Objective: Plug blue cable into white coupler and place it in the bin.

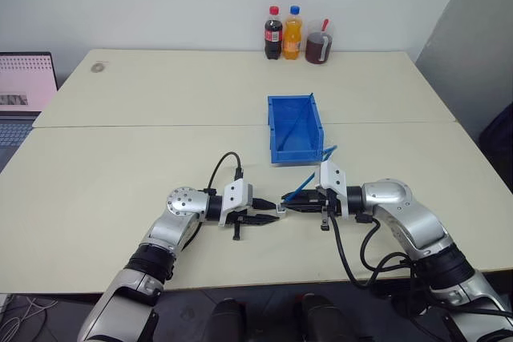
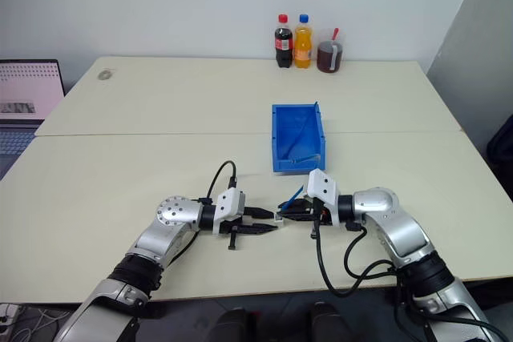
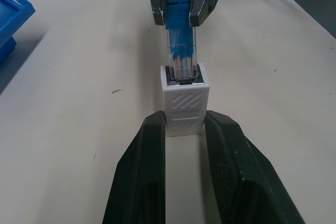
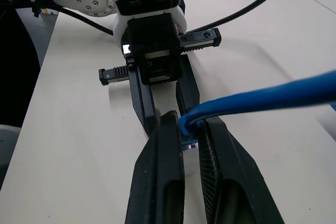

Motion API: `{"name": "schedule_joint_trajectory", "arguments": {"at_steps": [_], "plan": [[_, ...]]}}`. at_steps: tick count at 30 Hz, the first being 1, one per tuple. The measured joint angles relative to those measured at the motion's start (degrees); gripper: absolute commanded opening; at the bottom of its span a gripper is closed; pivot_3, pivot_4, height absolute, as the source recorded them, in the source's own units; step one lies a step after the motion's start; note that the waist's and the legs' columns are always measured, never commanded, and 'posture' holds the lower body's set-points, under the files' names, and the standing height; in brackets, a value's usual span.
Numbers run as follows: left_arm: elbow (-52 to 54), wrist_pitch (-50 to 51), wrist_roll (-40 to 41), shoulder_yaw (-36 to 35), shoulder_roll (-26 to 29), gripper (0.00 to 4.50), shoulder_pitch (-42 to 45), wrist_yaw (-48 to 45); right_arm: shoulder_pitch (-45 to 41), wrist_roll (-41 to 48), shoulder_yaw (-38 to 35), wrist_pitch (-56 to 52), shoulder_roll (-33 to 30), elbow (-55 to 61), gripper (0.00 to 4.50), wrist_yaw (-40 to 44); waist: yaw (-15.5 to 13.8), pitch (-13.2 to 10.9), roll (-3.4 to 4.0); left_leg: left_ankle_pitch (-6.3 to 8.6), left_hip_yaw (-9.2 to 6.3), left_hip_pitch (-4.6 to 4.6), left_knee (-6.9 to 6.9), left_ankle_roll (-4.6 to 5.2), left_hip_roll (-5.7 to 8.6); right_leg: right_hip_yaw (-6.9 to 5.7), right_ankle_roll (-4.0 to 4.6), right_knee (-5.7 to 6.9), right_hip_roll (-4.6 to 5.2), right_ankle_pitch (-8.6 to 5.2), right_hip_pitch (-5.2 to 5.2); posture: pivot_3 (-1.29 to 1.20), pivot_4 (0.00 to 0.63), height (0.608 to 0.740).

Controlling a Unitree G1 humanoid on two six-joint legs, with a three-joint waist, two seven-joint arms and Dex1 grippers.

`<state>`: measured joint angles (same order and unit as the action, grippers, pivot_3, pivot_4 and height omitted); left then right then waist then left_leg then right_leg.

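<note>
My right gripper will release the blue cable with the white coupler on the blue bin's bottom near its front side (image 1: 290, 141). The cable's plug is now at the coupler's opening.
My left gripper (image 3: 185, 124) is shut on the white coupler (image 3: 185, 100), a small ribbed block held just above the table near its front edge. Facing it, my right gripper (image 4: 189, 124) is shut on the blue cable (image 4: 262, 97) at its plug boot. The clear plug (image 3: 181, 56) sits with its tip inside the coupler's opening. In the left eye view the two grippers meet at the coupler (image 1: 280, 211), and the cable (image 1: 308, 183) trails back toward the front right corner of the blue bin (image 1: 273, 130), which stands just behind the grippers.
Two soda bottles (image 1: 283, 34) and a jug of dark drink (image 1: 318, 46) stand at the table's far edge. A laptop (image 1: 24, 90) sits off the left side. A seam (image 1: 144, 126) runs across between the two tabletops.
</note>
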<state>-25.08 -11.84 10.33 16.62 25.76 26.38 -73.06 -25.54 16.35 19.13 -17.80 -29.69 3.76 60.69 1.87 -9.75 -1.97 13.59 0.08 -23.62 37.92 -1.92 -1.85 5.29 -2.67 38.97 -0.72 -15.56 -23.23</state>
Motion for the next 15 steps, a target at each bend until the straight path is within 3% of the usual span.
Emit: {"name": "schedule_joint_trajectory", "arguments": {"at_steps": [15], "plan": [[0.31, 0.16, -0.31, -0.21, 0.19, 0.78, -0.33, 0.29, -4.79, -4.29, 3.67, -2.56, 0.46, -0.55, 0.12, 1.87, 0.08, 0.09, 0.05, 0.00, 0.02, 0.14, -0.03, 0.00, -0.02, 0.05, 0.02, 0.03, -0.01, -0.01, 0.05, 0.00, 0.150, 0.740]]}}
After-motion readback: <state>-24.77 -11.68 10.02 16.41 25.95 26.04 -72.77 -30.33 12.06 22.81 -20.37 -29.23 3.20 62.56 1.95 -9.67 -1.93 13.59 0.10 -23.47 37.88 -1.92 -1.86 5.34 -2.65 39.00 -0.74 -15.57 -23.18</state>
